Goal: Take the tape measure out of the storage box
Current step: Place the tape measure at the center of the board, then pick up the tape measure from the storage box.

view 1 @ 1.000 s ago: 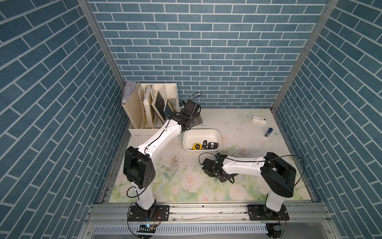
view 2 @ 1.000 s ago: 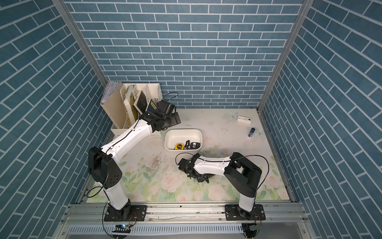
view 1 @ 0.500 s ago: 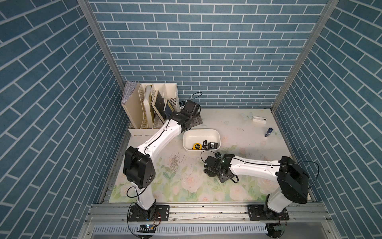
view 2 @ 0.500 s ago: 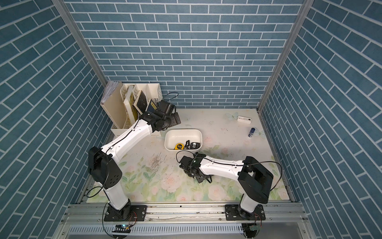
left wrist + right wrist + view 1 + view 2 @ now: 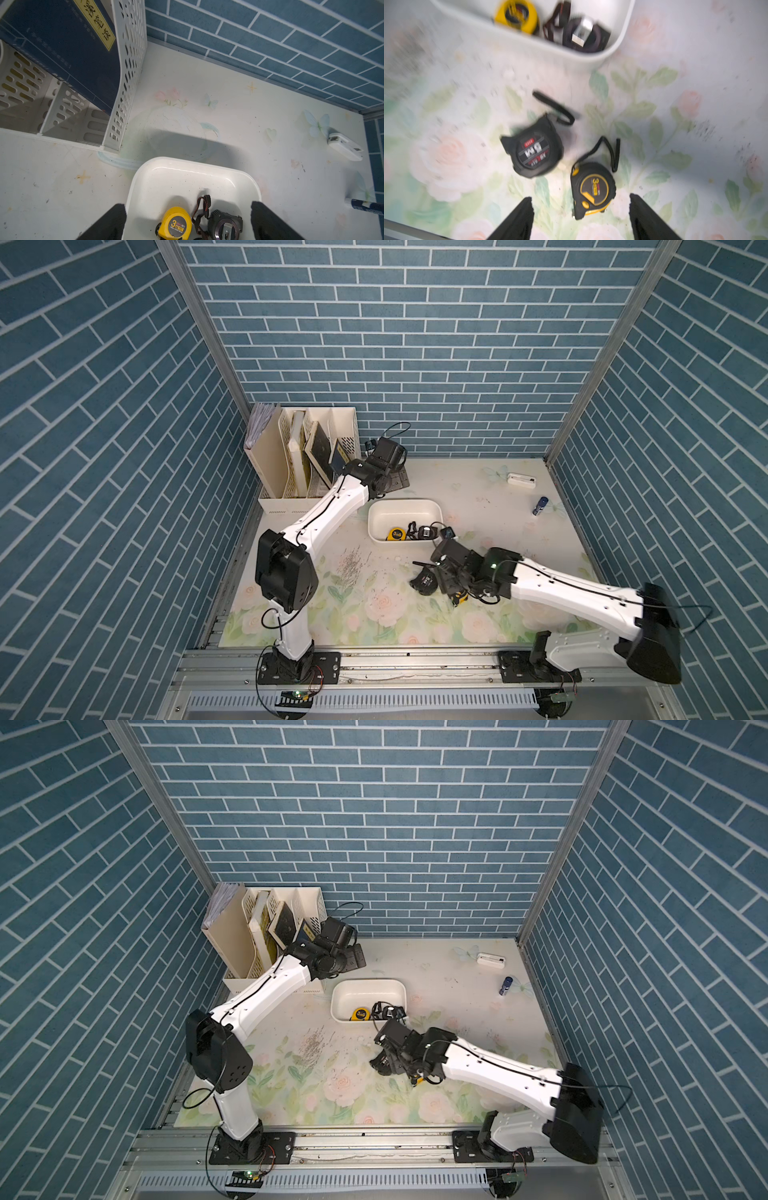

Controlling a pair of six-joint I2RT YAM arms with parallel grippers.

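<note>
The body of the yellow tape measure [image 5: 396, 534] [image 5: 176, 222] in the white storage box, next to the strap of the black tape measure, will be gripped by my left gripper.
The white storage box [image 5: 403, 506] holds a yellow tape measure [image 5: 395, 534] and a black tape measure [image 5: 424, 532] with a strap. My left gripper [image 5: 189, 209] hangs open above the box's far end, nothing between its fingers. Outside the box, on the flowered mat, lie a black 5M tape measure [image 5: 533, 152] and a black-and-yellow tape measure [image 5: 592, 187]. My right gripper [image 5: 581, 207] is open over the mat. The black-and-yellow one lies loose below its fingers, touching neither. In both top views the right gripper partly covers it.
A cream perforated file organizer [image 5: 307, 456] with books stands at the back left, close to the left wrist. A small white device [image 5: 521, 480] and a blue tube [image 5: 540, 505] lie at the back right. Dark specks [image 5: 351, 568] dot the mat left of the box.
The right gripper's jaws have widened, and the right arm's elbow has swung out to the right while the gripper rose above the two tape measures on the mat. The left arm has shifted slightly, its elbow a little to the right.
</note>
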